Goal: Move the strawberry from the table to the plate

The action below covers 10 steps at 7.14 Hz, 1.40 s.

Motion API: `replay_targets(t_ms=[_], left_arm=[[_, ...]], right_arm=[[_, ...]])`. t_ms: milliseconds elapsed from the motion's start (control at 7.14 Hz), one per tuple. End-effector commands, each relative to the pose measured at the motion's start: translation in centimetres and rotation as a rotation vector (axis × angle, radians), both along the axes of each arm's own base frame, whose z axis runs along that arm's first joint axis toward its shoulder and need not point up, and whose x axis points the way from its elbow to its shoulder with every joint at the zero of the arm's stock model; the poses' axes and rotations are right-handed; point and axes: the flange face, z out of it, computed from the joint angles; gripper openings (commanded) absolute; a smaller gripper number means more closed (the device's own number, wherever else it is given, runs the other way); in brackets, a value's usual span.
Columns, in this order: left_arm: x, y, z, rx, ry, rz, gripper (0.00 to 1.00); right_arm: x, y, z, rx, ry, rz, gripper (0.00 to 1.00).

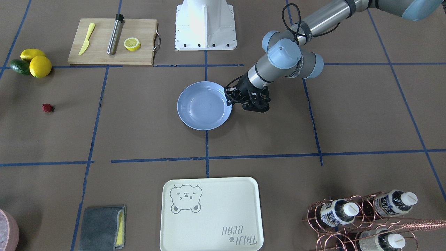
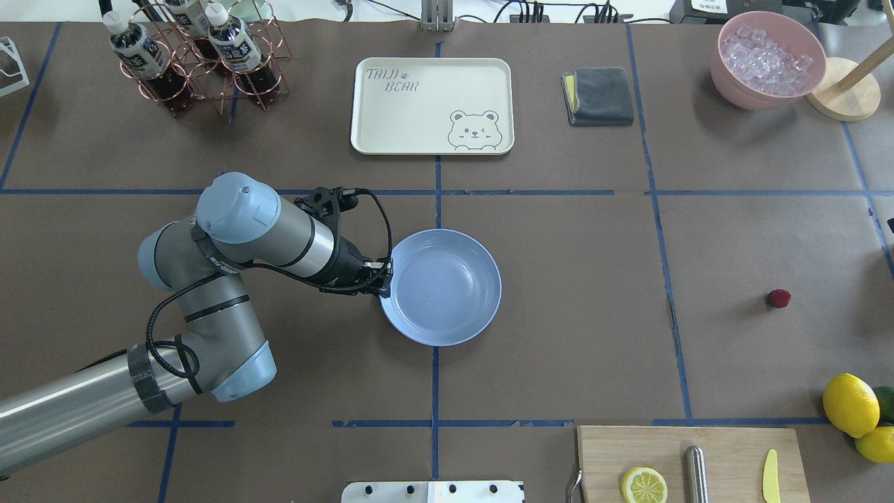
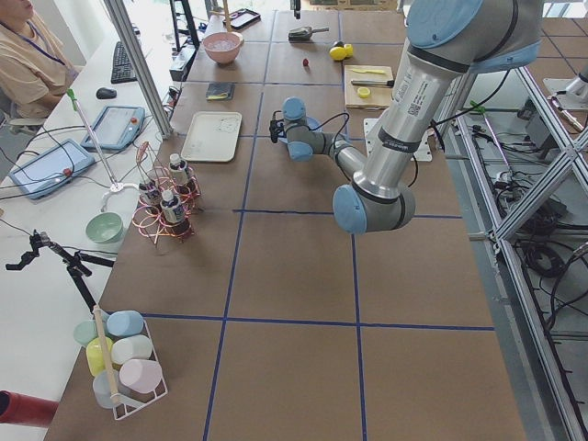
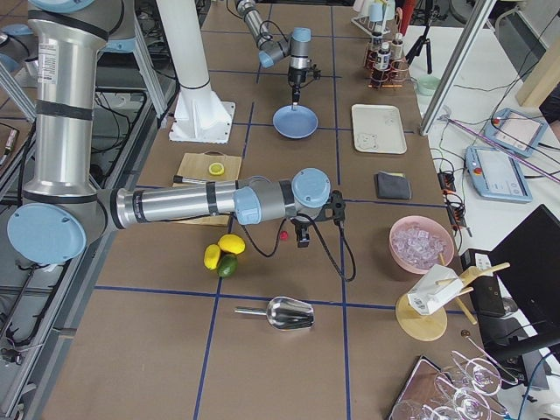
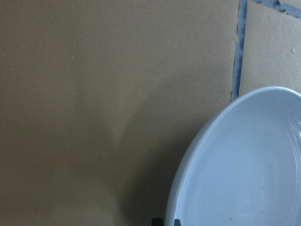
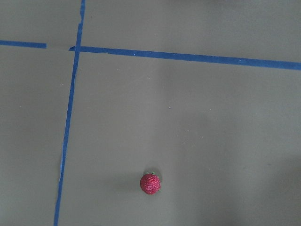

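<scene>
I will next close my right gripper on the red middle (image 1: 48,108) (image 6: 150,184) of the strawberry from both sides and keep the green leaves clear of its fingers.
The strawberry (image 1: 47,107) (image 2: 779,298), small and dark red, lies alone on the brown-paper table (image 1: 139,122), far out on my right side. It shows low in the right wrist view (image 6: 150,183), with no fingers in that frame. Only the exterior right view shows my right gripper (image 4: 302,238), hanging just beside the berry (image 4: 283,234); I cannot tell whether it is open or shut. The light-blue plate (image 1: 204,105) (image 2: 443,286) rests empty at the table's middle. My left gripper (image 1: 230,101) (image 2: 384,278) (image 5: 167,221) is shut on the plate's rim (image 5: 188,155).
A cutting board (image 2: 688,461) holds a lemon half, a steel rod and a yellow knife. Lemons and a lime (image 2: 855,409) sit close to the berry. On the far side are a cream bear tray (image 2: 431,105), a bottle rack (image 2: 188,59), a grey cloth (image 2: 599,96) and a pink bowl of ice (image 2: 767,59).
</scene>
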Motion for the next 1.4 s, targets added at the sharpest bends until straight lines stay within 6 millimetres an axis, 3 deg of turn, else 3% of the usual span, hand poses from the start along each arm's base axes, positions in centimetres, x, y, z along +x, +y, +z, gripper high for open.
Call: replay_targets(t_ms=[0,140,280,561,981,1261], left_arm=[[0.3,0.3,0.3,-0.002,-0.003,0.005,0.0],[0.3,0.2,0.4,-0.003,-0.006,0.005,0.0],[0.4,0.3,0.4,0.003,0.004,0.007,0.33],[0.0,0.4,0.2,0.021,0.027,-0.007,0.62],[-2.5,-0.3,-2.4,0.043,0.075,-0.036,0.67],[-3.4,-0.4,-3.3,0.053,0.092,-0.046,0.69]], right_arm=[[-0.6,-0.2,-0.4,0.01,-0.001,-0.012,1.0],[-1.1,-0.5,-0.8,0.018,-0.003,-0.021,1.0],[-1.6,-0.8,-1.3,0.03,-0.005,-0.032,1.0],[-2.2,-0.8,-1.7,0.089,-0.017,-0.043,1.0],[-4.2,-0.4,-3.1,0.09,0.019,0.058,1.0],[-12.1,3.7,-1.3,0.121,0.102,0.164,1.0]])
